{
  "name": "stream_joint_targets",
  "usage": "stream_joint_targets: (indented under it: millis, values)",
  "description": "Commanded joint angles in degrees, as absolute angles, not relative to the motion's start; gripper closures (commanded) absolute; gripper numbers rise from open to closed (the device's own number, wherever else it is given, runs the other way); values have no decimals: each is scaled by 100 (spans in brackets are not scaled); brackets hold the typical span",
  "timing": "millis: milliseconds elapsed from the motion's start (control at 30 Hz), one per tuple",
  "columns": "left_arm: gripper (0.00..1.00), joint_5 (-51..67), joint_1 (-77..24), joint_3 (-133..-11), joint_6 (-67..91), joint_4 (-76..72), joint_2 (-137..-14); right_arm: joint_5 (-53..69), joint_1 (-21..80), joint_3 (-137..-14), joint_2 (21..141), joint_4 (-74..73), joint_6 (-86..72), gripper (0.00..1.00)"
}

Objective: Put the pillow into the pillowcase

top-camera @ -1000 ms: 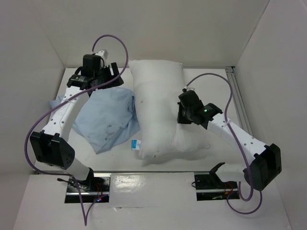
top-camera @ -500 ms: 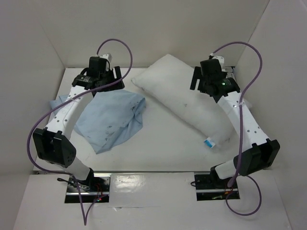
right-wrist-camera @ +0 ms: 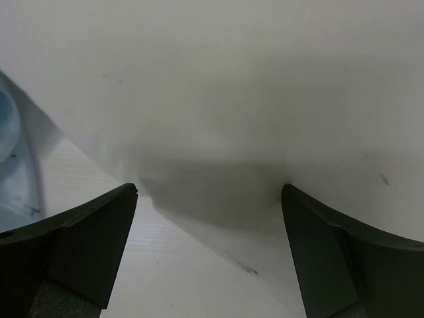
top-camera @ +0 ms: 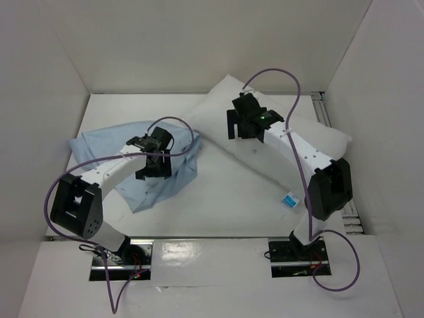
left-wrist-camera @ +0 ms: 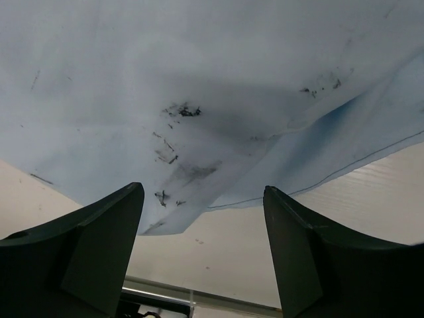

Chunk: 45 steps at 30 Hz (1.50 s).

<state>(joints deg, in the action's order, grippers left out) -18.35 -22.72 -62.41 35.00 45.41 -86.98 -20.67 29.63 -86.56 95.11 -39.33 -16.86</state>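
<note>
Next, my right gripper grabs the white pillow's top (top-camera: 236,128) (right-wrist-camera: 211,195) near the pillow's end that faces the light blue pillowcase.
The white pillow (top-camera: 225,93) lies slantwise from the far middle to the right side, its blue tag (top-camera: 289,199) at the near end. My right gripper (top-camera: 240,129) hovers open over the pillow's left edge. In the right wrist view the pillow (right-wrist-camera: 252,86) fills the top, and nothing sits between the jaws of that gripper (right-wrist-camera: 209,189). The light blue pillowcase (top-camera: 106,149) is spread wrinkled on the left. My left gripper (top-camera: 154,167) stands open above its near right part. In the left wrist view the pillowcase (left-wrist-camera: 199,86) has dark specks, and below it that gripper (left-wrist-camera: 202,192) holds nothing.
White walls close in the table at the far side, left and right. A metal rail (top-camera: 322,101) runs along the right edge and another (top-camera: 199,236) along the near edge. Purple cables loop above both arms. A sliver of the pillowcase (right-wrist-camera: 10,149) shows left of the pillow.
The right gripper let go of the pillow after swinging it slantwise to the right, then moved to its left edge. The left arm came back from the far edge over the now flatter pillowcase.
</note>
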Motion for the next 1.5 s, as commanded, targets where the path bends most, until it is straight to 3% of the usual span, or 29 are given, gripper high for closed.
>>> stream_joint_targets:
  millis: [0, 200, 300, 567, 667, 767, 900, 933, 967, 1200, 1467]
  values:
    - [14, -2398, -2478, -6223, 3929, 4422, -8402, -2426, 2936, -8481, 9668, -3542, -1731, 4]
    - [13, -2707, -2628, -6144, 3990, 4421, -8928, -2224, 2883, -8288, 9536, -3428, -1828, 4]
    - [18, -2777, -2681, -6144, 3911, 4333, -9140, -2224, 2830, -8235, 9422, -3480, -1828, 3]
    - [19, -2180, -2681, -6091, 3647, 3955, -9421, -2171, 2777, -8174, 9308, -3533, -1828, 2]
    - [24, -2127, -2541, -6231, 3647, 3955, -9641, -2118, 2777, -8174, 9308, -3533, -1828, 2]
    - [37, -2127, -2365, -6433, 3664, 4069, -9843, -2065, 2777, -8174, 9308, -3533, -1828, 2]
    - [77, -1741, -2128, -6486, 3508, 4069, -9844, -2004, 2777, -8227, 9255, -3586, -1828, 0]
    - [98, -1679, -2127, -6539, 3507, 4069, -9792, -1934, 2777, -8296, 9255, -3586, -1828, 0]
    - [100, -1679, -2127, -6539, 3507, 4069, -9791, -1864, 2777, -8393, 9255, -3586, -1828, 0]
    - [100, -1424, -1926, -7757, 3226, 4693, -8835, -2118, 3084, -9140, 9666, -3578, -1705, 0]
    - [100, -1072, -1495, -8885, 2944, 4983, -8920, -2172, 3086, -10062, 11037, -2997, -2004, 0]
